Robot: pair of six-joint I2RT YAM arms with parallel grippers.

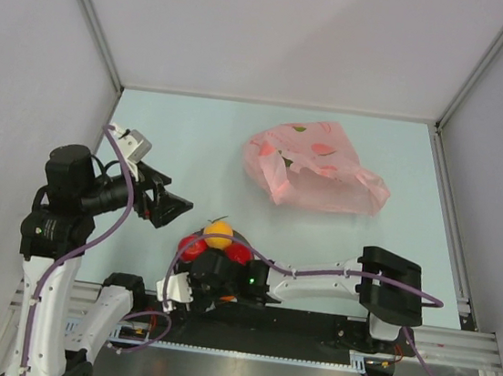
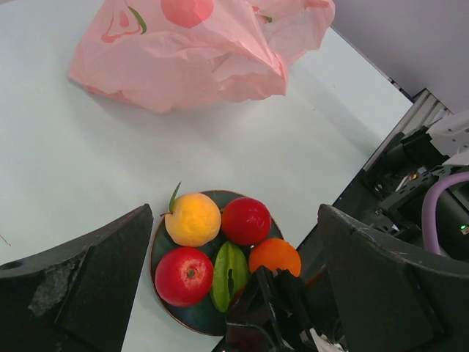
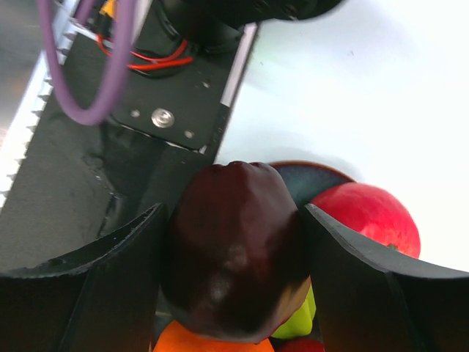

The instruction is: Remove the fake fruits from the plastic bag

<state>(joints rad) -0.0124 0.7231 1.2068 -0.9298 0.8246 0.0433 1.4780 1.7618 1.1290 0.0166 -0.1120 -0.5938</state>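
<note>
The maroon fruit overhangs the plate's near edge, so next I open my right gripper, regrip and shift it toward the plate's clear spot (image 3: 304, 183).
The pink plastic bag (image 1: 316, 167) lies crumpled at the back right of the table; it also shows in the left wrist view (image 2: 190, 51). A dark plate (image 2: 157, 246) near the front holds a yellow-orange fruit (image 2: 193, 218), two red apples (image 2: 184, 275), a green piece (image 2: 229, 275) and an orange one (image 2: 274, 257). My right gripper (image 3: 233, 220) is shut on a dark maroon fruit (image 3: 234, 257), just above the plate's near edge (image 3: 308, 172); it sits at the plate in the top view (image 1: 216, 271). My left gripper (image 1: 176, 206) is open and empty, left of the plate.
The black base rail (image 1: 308, 323) and metal frame run along the near edge right in front of the plate. Purple cables (image 1: 315, 271) trail along both arms. Grey walls enclose the table on three sides.
</note>
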